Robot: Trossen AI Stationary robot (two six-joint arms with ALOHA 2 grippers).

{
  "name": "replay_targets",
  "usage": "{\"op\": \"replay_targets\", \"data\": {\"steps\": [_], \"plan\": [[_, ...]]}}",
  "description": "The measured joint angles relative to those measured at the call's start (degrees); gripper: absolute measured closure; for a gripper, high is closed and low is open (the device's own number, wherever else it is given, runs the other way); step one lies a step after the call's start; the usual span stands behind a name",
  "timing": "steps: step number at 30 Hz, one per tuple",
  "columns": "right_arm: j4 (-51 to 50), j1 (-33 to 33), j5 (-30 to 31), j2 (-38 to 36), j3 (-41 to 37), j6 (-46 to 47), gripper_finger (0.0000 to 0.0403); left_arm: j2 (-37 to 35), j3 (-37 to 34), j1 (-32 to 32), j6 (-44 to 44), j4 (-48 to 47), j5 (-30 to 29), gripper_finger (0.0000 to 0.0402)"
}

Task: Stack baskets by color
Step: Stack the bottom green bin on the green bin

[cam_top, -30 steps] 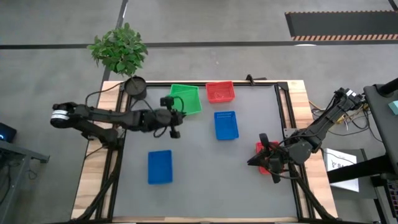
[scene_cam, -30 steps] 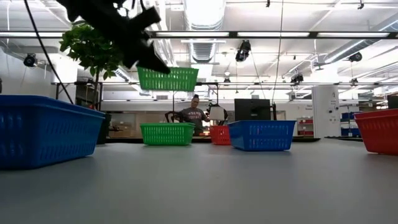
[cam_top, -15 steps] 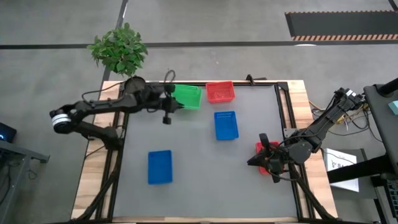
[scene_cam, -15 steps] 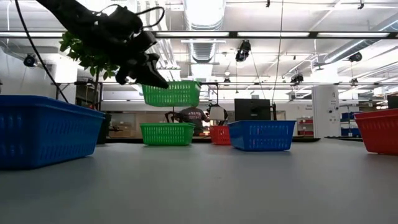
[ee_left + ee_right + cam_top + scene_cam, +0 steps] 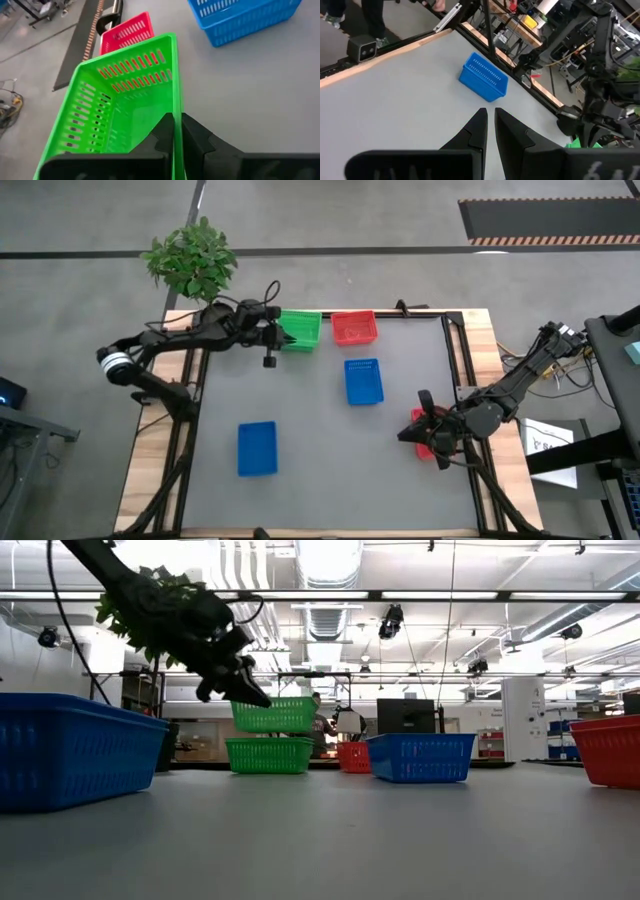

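My left gripper has a place for the green basket inside the other green basket (image 5: 298,333), beside the far red basket. It will let go of the basket there.
My left gripper (image 5: 276,338) is shut on a green basket (image 5: 275,715) and holds it in the air at the table's far left. That basket hangs just above a second green basket (image 5: 268,755), which rests on the table on its bottom. My right gripper (image 5: 412,436) hovers at the table's right over a red basket (image 5: 434,446). In the right wrist view its fingers (image 5: 490,120) stand almost together with nothing between them. My left gripper pinches one side wall of the green basket just below its rim (image 5: 174,100), one finger (image 5: 161,134) inside the basket and one (image 5: 199,136) outside. The fingers come from the table's left, slanting down, and lie along the wall. The basket is lifted clear, slightly tilted.
A red basket (image 5: 354,327) sits at the far edge beside the green ones. One blue basket (image 5: 364,380) stands mid-table, another (image 5: 257,448) near the left front. A potted plant (image 5: 190,260) stands off the far left corner. People move in the room behind.
My left gripper has swung toward the table's far edge and come down with the green basket. The basket hung high over the table and now sits close above the green basket on the table. My right gripper has kept still.
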Motion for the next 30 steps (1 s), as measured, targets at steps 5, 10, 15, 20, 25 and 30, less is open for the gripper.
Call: {"op": "replay_targets", "data": {"steps": [5, 10, 15, 20, 25, 30], "plan": [[-0.9, -0.4, 0.0, -0.8, 0.0, 0.1, 0.0375, 2.1, 0.1, 0.4, 2.7, 2.3, 0.0, 0.0402], [-1.0, -0.4, 0.0, -0.8, 0.0, -0.2, 0.0375, 2.5, 0.3, 1.3, 4.1, 2.5, 0.1, 0.0402], [-1.0, -0.4, 0.0, -1.2, 0.0, -1.4, 0.0375, 2.5, -0.2, 1.8, 4.2, 2.3, 0.1, 0.0402], [-1.1, -0.4, 0.0, -2.0, 0.0, -1.5, 0.0375, 2.9, -0.2, 2.2, 4.2, 2.4, 0.0, 0.0402], [-1.2, -0.4, 0.0, -2.3, 0.0, -1.4, 0.0375, 3.6, -0.2, 2.4, 4.2, 2.3, -0.1, 0.0402], [-1.2, -0.4, 0.0, -2.2, 0.0, -1.5, 0.0375, 4.5, -0.1, 2.4, 4.2, 2.4, -0.1, 0.0401]]}}
